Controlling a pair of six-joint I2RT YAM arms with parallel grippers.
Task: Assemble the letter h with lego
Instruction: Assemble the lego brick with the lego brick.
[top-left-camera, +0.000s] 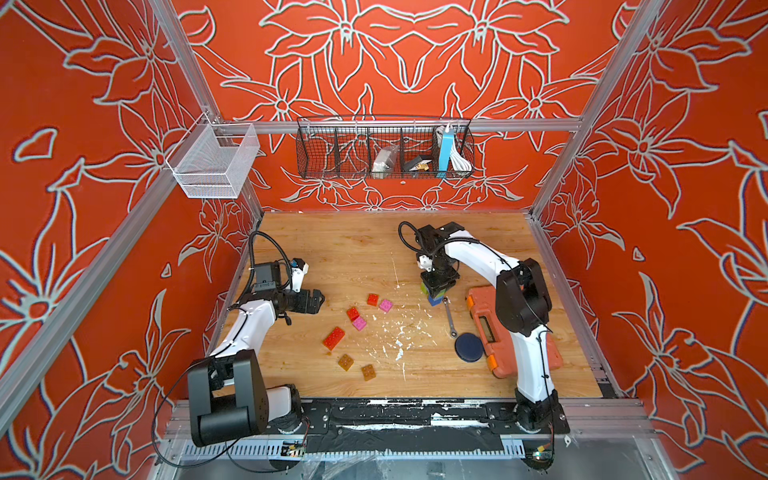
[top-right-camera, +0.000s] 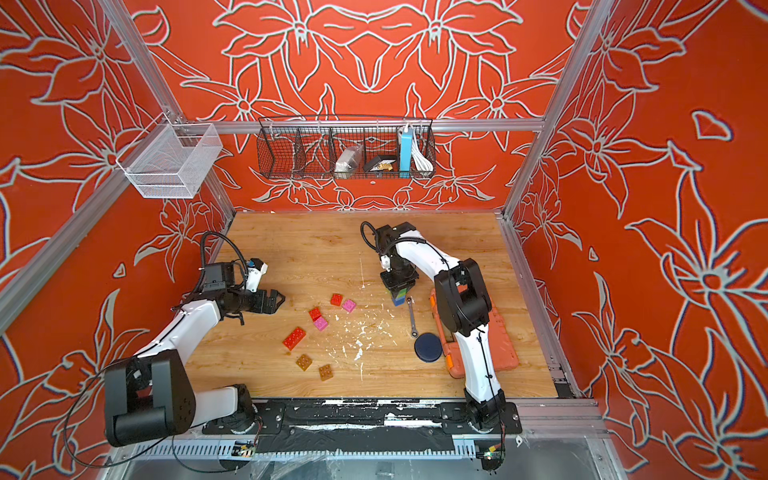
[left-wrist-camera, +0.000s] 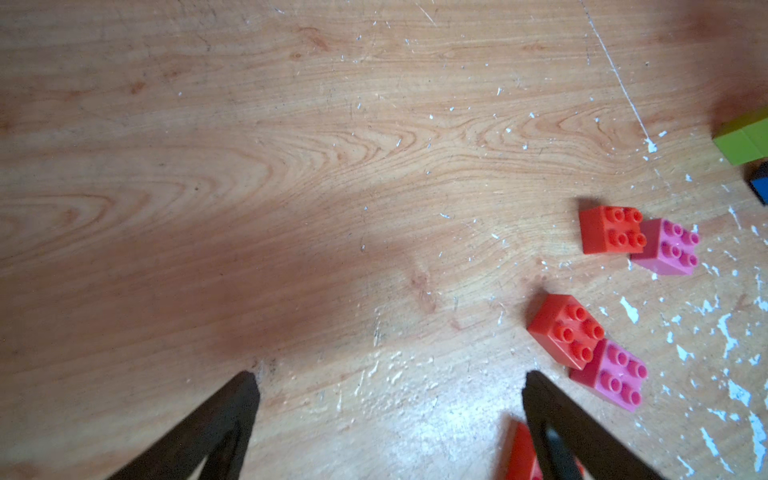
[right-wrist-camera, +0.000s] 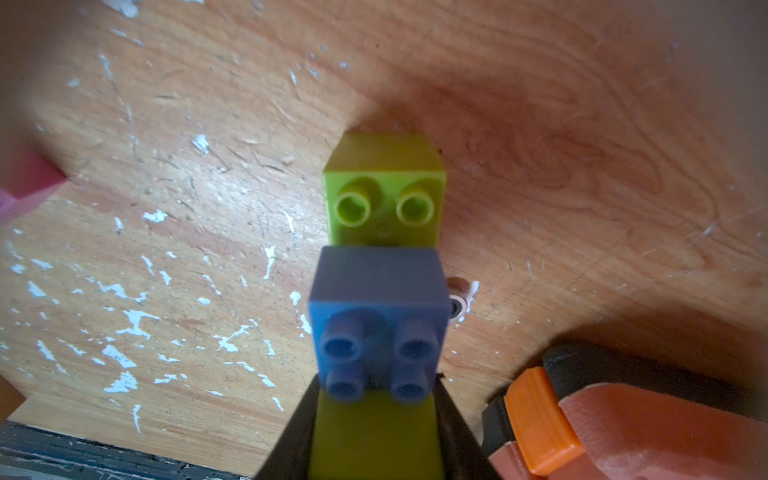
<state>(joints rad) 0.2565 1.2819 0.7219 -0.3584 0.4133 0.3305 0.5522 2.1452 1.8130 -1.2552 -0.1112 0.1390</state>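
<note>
I can see the wrench's head against the small lego stack, so I need to open my right gripper, take the blue brick (right-wrist-camera: 378, 277) and move the stack clear before building on.
My right gripper (top-left-camera: 437, 286) (right-wrist-camera: 374, 388) points down at the table's middle right, shut on a lime brick (right-wrist-camera: 374, 436) of a small lego stack (top-left-camera: 432, 294). A blue brick (right-wrist-camera: 380, 299) and another lime brick (right-wrist-camera: 384, 183) belong to that stack. Loose lego lies at the table's middle: two red and pink pairs (top-left-camera: 372, 299) (top-left-camera: 356, 319), a long red brick (top-left-camera: 333, 338) and two amber bricks (top-left-camera: 345, 362) (top-left-camera: 368, 372). My left gripper (top-left-camera: 318, 300) (left-wrist-camera: 390, 386) hangs open over bare wood left of them, with nothing between its fingers (left-wrist-camera: 245, 399).
An orange tool case (top-left-camera: 494, 332) lies under my right arm at the right edge. A wrench (top-left-camera: 450, 318) and a dark blue disc (top-left-camera: 468, 347) lie just left of it. A black wire basket (top-left-camera: 384, 147) and a white one (top-left-camera: 214, 160) hang on the walls.
</note>
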